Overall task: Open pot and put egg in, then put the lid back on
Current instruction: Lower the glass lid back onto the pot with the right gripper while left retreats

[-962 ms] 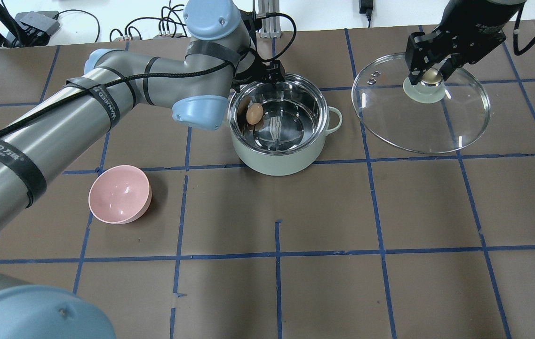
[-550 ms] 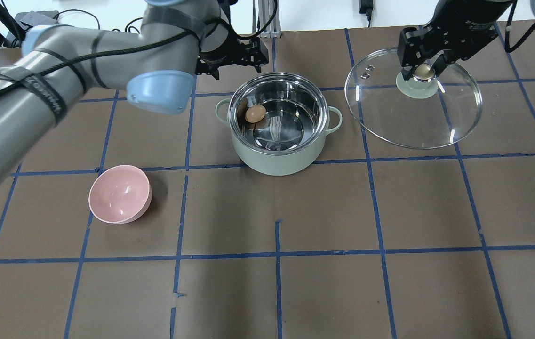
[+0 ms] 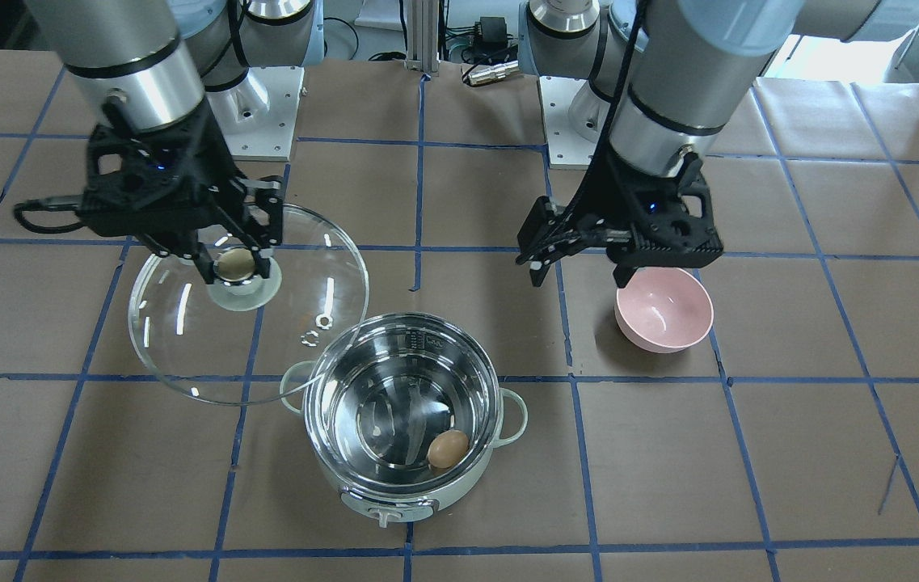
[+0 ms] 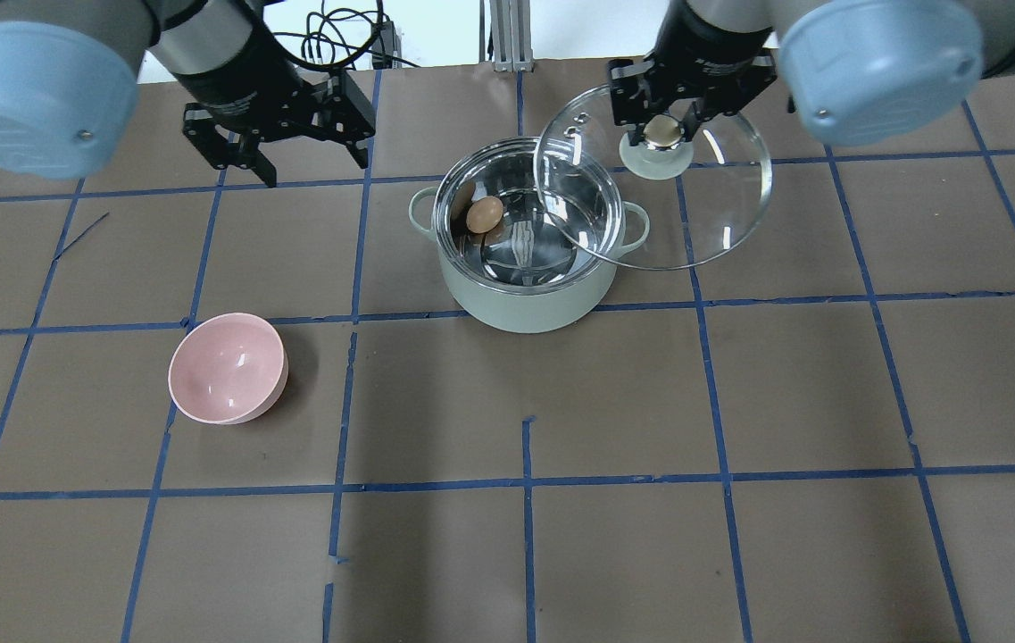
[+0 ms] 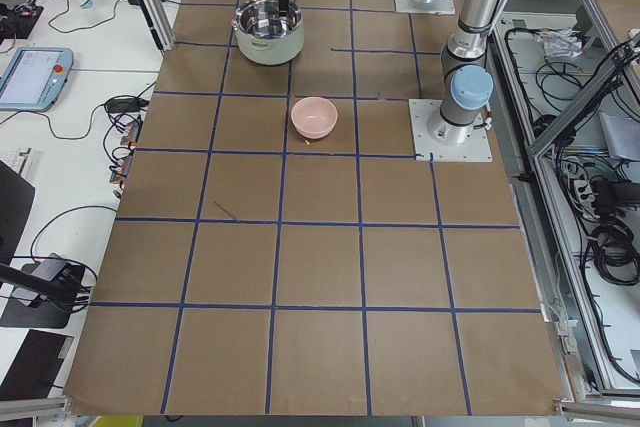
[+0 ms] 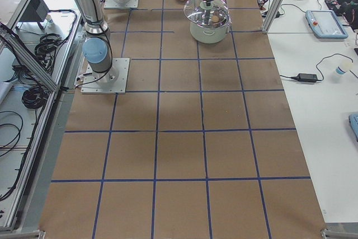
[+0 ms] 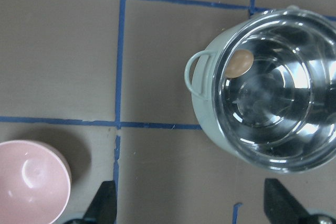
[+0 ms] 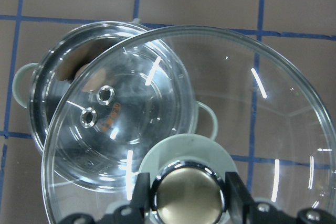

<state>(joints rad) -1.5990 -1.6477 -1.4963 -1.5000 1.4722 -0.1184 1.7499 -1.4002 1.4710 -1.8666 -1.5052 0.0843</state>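
Observation:
The clear glass lid, now tilted above the pot's rim, will be released by my right gripper over the opening of the pale-green pot (image 3: 404, 403) (image 8: 113, 106), so that it covers the tan egg.
The pale-green pot (image 4: 525, 299) stands open at the table's back middle, which is the front middle in the front-facing view (image 3: 394, 495). The tan egg (image 4: 484, 214) lies inside against the steel wall, also seen in the front-facing view (image 3: 448, 449) and the left wrist view (image 7: 239, 63). My right gripper (image 4: 663, 132) is shut on the knob of the clear glass lid (image 4: 712, 214). It holds the lid tilted in the air, with its edge over the pot's right rim (image 8: 110, 98). My left gripper (image 4: 315, 168) is open and empty, to the left of and behind the pot (image 3: 580, 271).
A pink bowl (image 4: 226, 371) sits on the table front-left of the pot, below my left gripper in the front-facing view (image 3: 661, 311). Brown paper with blue tape lines covers the table (image 4: 614, 402). Cables lie past the back edge.
My right gripper has carried the lid to the left, from beside the pot to partly over its rim. My left arm has pulled up and left, away from the pot. The egg stays inside.

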